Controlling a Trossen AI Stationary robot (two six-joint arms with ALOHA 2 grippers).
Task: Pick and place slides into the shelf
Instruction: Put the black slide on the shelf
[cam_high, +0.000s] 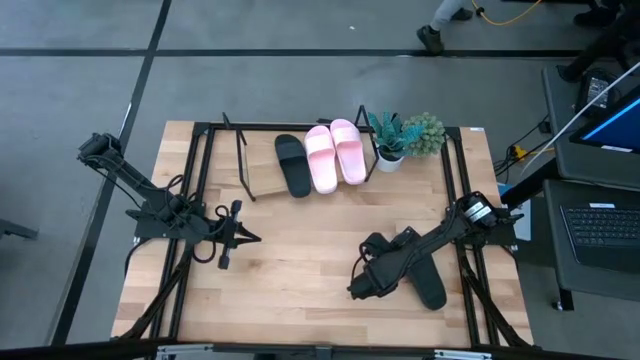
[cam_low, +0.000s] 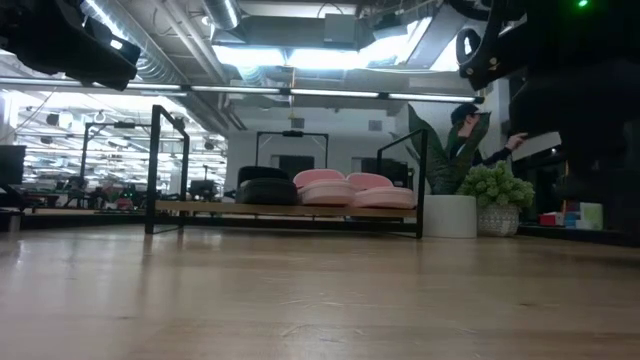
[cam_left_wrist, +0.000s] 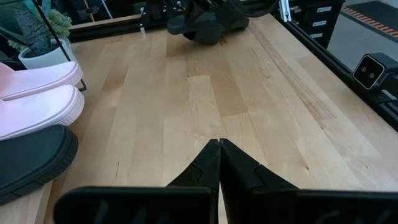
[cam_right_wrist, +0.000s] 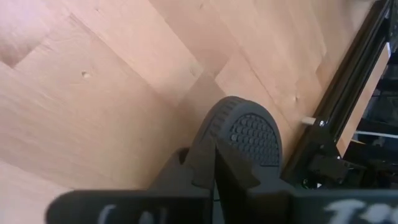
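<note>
My right gripper's bent arm is over the black slide, which lies sole up, so I should open, back off and take the slide's edge (cam_high: 440, 275) from the side of the rail.
Three slides lie side by side on the shelf (cam_high: 258, 172) (cam_low: 290, 210) at the table's far side: one black slide (cam_high: 293, 165) (cam_left_wrist: 31, 158) and two pink slides (cam_high: 322, 158) (cam_high: 348, 150) (cam_low: 345, 186). The other black slide (cam_high: 428, 285) (cam_right_wrist: 244, 134) is under my right gripper (cam_right_wrist: 216, 169) on the table's near right part, close to the right rail. My left gripper (cam_high: 245, 237) (cam_left_wrist: 219, 144) is shut and holds nothing, over the table left of the middle. My right gripper is closed on nothing above the black slide, with the slide lying sole up. One rounded end with its hexagon-tread sole (cam_right_wrist: 245, 130) sticks out past the fingertips, toward the table's right rail. The part beneath is hidden by the fingers. The low view shows none of the slide resting on the table.
Two potted plants (cam_high: 385, 140) (cam_high: 425, 132) (cam_low: 470, 205) stand right beside the shelf's right end. Black frame rails (cam_high: 470, 280) (cam_right_wrist: 348, 93) run along the table's sides. Bare wood lies between the two arms (cam_high: 300, 250). A desk with a laptop (cam_high: 600, 225) stands to the right.
</note>
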